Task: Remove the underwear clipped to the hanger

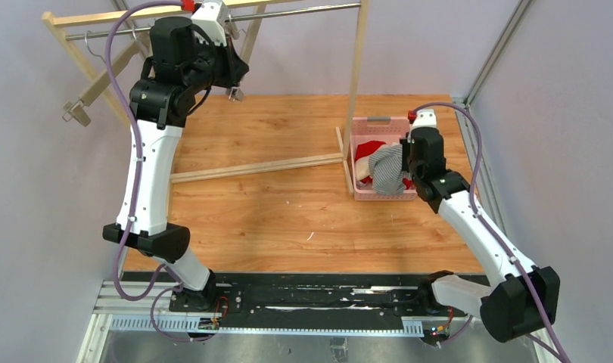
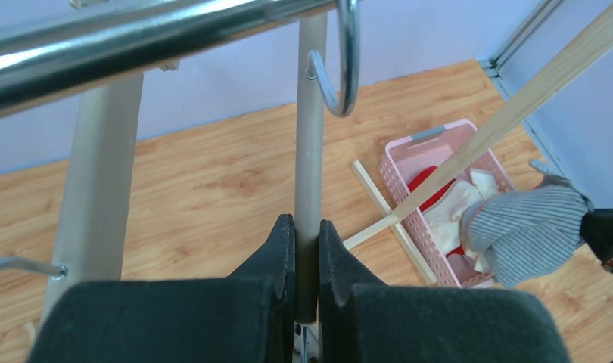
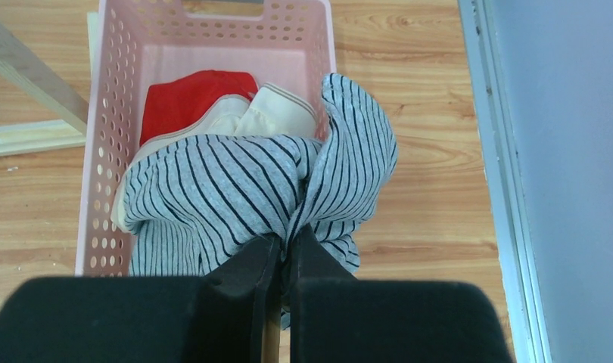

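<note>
The robot's right gripper will release the grey-and-white pinstriped boxers on top of the cream boxers inside the pink basket (image 1: 375, 171) (image 3: 194, 193). The pinstriped boxers are now held over the basket.
My left gripper (image 2: 306, 223) is shut on the grey bar of the hanger (image 2: 309, 113), whose hook (image 2: 347, 76) hangs on the metal rail (image 2: 137, 38). In the top view this gripper (image 1: 237, 76) is high at the rack, with a bare clip (image 1: 235, 94) hanging below it. My right gripper (image 3: 284, 242) is shut on the grey-and-white pinstriped boxers (image 3: 235, 181) and holds them over the pink basket (image 3: 213, 11). The red boxers (image 3: 190, 98) and the cream boxers (image 3: 277, 110) lie inside the basket. In the top view the right gripper (image 1: 411, 168) is at the basket's right side.
The wooden rack has an upright post (image 1: 356, 60) just left of the basket (image 1: 379, 121) and a floor slat (image 1: 258, 168) running across the table. Another wooden hanger with a clip (image 1: 75, 112) sticks out at the far left. A metal frame (image 1: 477, 151) borders the right edge.
</note>
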Controlling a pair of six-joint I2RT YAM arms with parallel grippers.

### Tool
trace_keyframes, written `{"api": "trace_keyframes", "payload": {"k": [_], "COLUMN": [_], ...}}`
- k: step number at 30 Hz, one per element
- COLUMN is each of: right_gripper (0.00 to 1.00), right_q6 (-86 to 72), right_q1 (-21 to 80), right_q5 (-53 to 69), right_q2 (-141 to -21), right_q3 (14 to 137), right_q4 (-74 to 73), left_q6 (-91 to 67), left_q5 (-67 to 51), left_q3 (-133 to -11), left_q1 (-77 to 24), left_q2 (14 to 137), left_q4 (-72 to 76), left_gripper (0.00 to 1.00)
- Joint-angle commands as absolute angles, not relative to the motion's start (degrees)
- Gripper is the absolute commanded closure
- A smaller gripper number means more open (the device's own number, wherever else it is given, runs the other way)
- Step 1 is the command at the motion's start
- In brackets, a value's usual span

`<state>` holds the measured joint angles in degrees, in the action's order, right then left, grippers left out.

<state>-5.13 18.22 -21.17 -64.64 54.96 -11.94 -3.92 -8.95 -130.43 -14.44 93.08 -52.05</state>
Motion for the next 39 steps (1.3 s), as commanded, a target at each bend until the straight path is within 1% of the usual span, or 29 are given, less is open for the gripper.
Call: {"api": "trace_keyframes", "payload": {"k": [1, 5, 7, 8, 12, 17, 22, 23, 25, 28, 31, 33, 34, 37, 39], "right_gripper": [0.99, 0.99, 0.99, 0.99, 0.99, 0.99, 0.99, 0.99, 1.00, 1.00, 0.99, 0.99, 0.97, 0.75, 0.64], "right_q6": [-6.1, -6.1, -6.0, -5.9, -5.4, -3.9, -4.4, -4.6, -5.0, -5.6, -6.0, -6.1, -6.1, -6.2, -6.1], "right_q1": [17.0, 16.9, 16.8, 16.7, 16.7, 16.7, 16.7, 16.7, 16.6, 16.5, 16.5, 16.5, 16.5, 16.5, 16.5], "right_q5": [-19.3, -18.4, -17.8, -17.2, -15.0, -9.9, -6.3, -6.2, -6.1, -5.9, -6.1, -6.0, -6.0, -6.1, -6.9], "right_q2": [-65.7, -68.4, -70.4, -71.4, -75.6, -80.9, -88.4, -89.9, -92.8, -97.1, -100.9, -102.7, -103.3, -103.6, -102.4], "right_q3": [53.4, 53.7, 54.1, 54.3, 55.6, 62.5, 68.1, 68.7, 68.9, 69.6, 71.3, 72.3, 72.5, 72.5, 72.6], "right_q4": [-9.1, -8.7, -8.7, -8.7, -7.3, -7.4, -10.4, -10.9, -11.7, -13.7, -16.7, -18.4, -18.8, -18.9, -18.9], "left_q6": [-5.6, -5.1, -5.0, -5.0, -5.1, -5.1, -5.4, -5.4, -5.3, -5.0, -4.7, -4.6, -4.6, -4.5, -4.4], "left_q5": [-10.8, -10.7, -10.7, -10.5, -9.2, -7.9, -7.9, -7.8, -7.5, -6.9, -6.4, -5.9, -5.6, -5.2, -5.4], "left_q3": [-131.7, -130.8, -129.8, -129.1, -125.6, -124.7, -124.8, -124.8, -124.8, -124.3, -122.7, -121.2, -120.5, -119.4, -118.7], "left_q1": [-13.8, -13.7, -13.7, -13.7, -13.7, -13.7, -13.7, -13.7, -13.7, -13.7, -13.7, -13.7, -13.7, -13.7, -13.7], "left_q2": [93.3, 93.4, 93.1, 92.7, 91.0, 90.7, 91.0, 90.9, 90.7, 89.8, 87.8, 86.1, 85.2, 83.0, 81.5], "left_q4": [-47.5, -48.2, -48.3, -48.2, -46.4, -46.1, -45.6, -45.6, -46.0, -46.1, -45.3, -44.1, -43.7, -43.3, -43.2], "left_gripper": [1.00, 0.99, 0.91, 0.91, 0.92, 0.91, 0.87, 0.85, 0.77, 0.68, 0.62, 0.60, 0.59, 0.56, 0.56]}}
